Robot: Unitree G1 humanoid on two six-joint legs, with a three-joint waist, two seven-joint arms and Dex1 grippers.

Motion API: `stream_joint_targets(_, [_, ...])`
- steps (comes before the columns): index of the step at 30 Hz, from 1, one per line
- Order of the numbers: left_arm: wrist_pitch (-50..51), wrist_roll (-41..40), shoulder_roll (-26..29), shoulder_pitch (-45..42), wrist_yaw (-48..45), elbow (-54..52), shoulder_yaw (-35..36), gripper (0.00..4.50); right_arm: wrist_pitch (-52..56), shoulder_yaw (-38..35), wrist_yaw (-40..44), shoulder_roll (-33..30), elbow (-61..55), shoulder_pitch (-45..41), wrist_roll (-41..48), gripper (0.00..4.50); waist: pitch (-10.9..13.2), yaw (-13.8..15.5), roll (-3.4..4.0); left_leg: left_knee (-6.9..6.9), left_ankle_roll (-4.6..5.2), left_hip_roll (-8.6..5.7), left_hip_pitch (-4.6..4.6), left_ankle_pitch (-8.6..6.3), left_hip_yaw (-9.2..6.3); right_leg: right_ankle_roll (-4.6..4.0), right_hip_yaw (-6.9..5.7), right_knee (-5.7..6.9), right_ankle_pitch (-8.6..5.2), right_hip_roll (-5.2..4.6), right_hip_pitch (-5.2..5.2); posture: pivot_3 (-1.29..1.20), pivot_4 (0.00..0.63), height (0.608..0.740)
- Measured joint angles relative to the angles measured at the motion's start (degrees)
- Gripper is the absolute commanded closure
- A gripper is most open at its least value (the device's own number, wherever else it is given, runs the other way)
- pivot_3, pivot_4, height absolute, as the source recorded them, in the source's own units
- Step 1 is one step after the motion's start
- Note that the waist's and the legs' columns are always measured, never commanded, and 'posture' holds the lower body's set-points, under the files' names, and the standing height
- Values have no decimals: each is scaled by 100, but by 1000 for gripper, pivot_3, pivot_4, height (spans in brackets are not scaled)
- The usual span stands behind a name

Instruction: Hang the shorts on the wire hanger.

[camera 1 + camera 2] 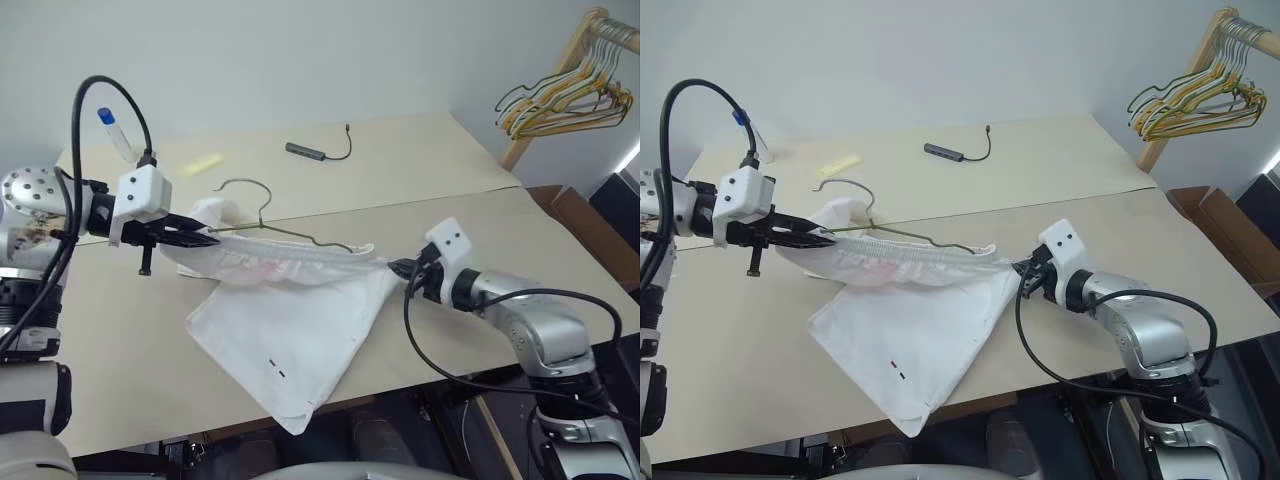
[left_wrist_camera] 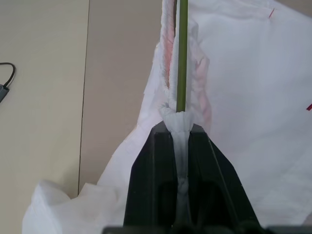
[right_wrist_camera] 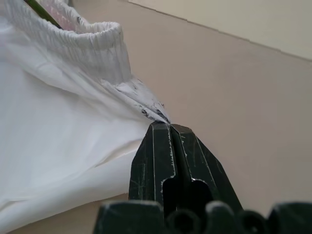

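Observation:
I am pinching only cloth beyond the wire hanger's end with my right gripper, so I should open it and take the waistband (image 3: 108, 52) around that end before lifting the shorts.
The white shorts (image 1: 290, 335) lie on the tan table with one corner at its front edge, their gathered waistband (image 1: 285, 262) stretched between my two grippers just above the tabletop. The wire hanger (image 1: 300, 236) lies along the waistband, its hook (image 1: 245, 184) pointing to the back. My left gripper (image 1: 208, 238) is shut on the waistband's left end, where the hanger's olive wire (image 2: 181, 58) runs into the bunched cloth at the fingertips (image 2: 161, 129). My right gripper (image 1: 400, 268) is shut on a pinch of the shorts' right end (image 3: 146, 105). A faint pink tint shows inside the waistband.
A bunch of yellow and dark hangers (image 1: 565, 100) hangs on a wooden rack at the back right. On the table's far half lie a dark adapter with its cable (image 1: 305, 151), a yellow slip (image 1: 203, 164) and a blue-capped tube (image 1: 113, 132). A cardboard box (image 1: 590, 225) stands at the right.

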Motion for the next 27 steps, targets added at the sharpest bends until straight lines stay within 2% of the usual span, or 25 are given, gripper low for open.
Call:
stream_joint_targets(3, [-11,23,-85,-2,76,14,1,4498,-153,133,181,-374,-270,-142,-164,4447,1,0,1,1,0,-1,0,0,2,1,1,0,0,-2,0,-165,0,740])
stream_joint_targets(4, [0,24,-172,-43,155,31,1,4498,-187,318,327,-639,-424,-423,-280,4447,3,-1,5,3,0,-2,0,0,4,1,2,1,0,-3,-1,-165,0,740])
stream_joint_targets(8, [24,24,-310,-217,266,24,2,4498,-220,542,603,-933,-868,-1160,-473,4447,2,-18,4,-2,0,2,1,0,-1,1,-1,-1,-1,3,-1,-168,0,740])
stream_joint_targets(10, [35,23,-320,-298,266,13,5,4498,-145,882,760,-1094,-928,-1501,-648,4447,3,-36,4,-1,0,0,-1,0,0,1,0,-2,-1,0,-3,-167,0,740])
stream_joint_targets(16, [34,16,-455,-440,288,-42,5,4498,102,1432,1140,-1221,-1250,-2195,-821,4447,2,-72,4,1,0,-3,-4,0,-5,1,-3,-2,-1,-5,-3,-166,0,740])
stream_joint_targets(24, [90,-47,-485,-426,306,-185,23,4498,214,1496,1152,-1036,-1351,-2212,-899,4447,2,-132,4,1,0,-2,-2,0,-11,0,-2,3,0,-5,-4,-165,0,740])
stream_joint_targets(27, [115,-61,-489,-380,335,-200,51,4498,214,1532,1168,-1076,-1344,-2218,-986,3787,2,-136,4,1,0,-3,-2,0,-16,0,-2,2,0,-6,-3,-152,0,740])
